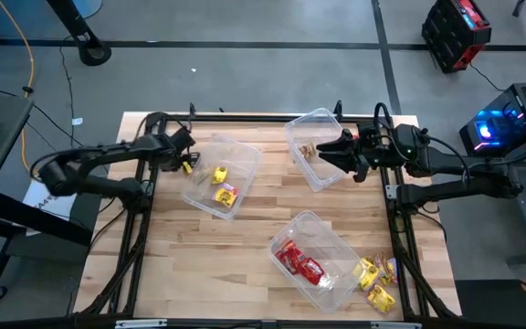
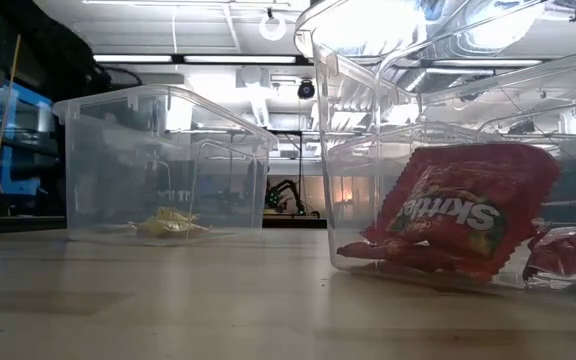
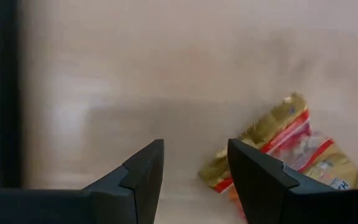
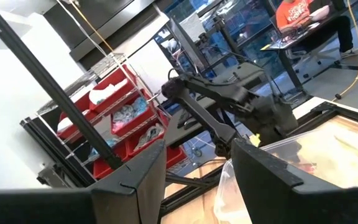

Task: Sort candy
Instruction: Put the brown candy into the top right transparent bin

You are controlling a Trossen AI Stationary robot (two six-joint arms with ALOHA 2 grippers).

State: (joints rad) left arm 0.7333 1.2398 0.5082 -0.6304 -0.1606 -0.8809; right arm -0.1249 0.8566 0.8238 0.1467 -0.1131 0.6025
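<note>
The gold packet's end lies under one finger of my left gripper, so my open left gripper should shift over and pinch the packet's red middle (image 3: 294,148).
Three clear tubs stand on the wooden table. The left tub (image 1: 222,178) holds yellow candy (image 1: 224,192), also seen in the low view (image 2: 168,222). The far right tub (image 1: 316,146) holds brown-gold candy (image 1: 308,149). The near tub (image 1: 316,260) holds red candy (image 1: 299,263), whose packet leans on the tub wall (image 2: 458,210). Loose yellow candy (image 1: 377,281) lies by the table's near right corner. My left gripper (image 1: 188,151) is open, down near the bare table just left of the left tub, a yellow packet (image 3: 284,149) lying just beyond its fingers (image 3: 194,180). My right gripper (image 1: 331,151) hangs open and empty over the far right tub (image 4: 197,180).
A dark metal frame (image 1: 395,196) runs along the table's edges and carries both arms. Bare wood (image 1: 208,256) lies between the left tub and the near edge. The room beyond shows red storage bins (image 4: 114,106) and a seated person in an orange top (image 4: 297,12).
</note>
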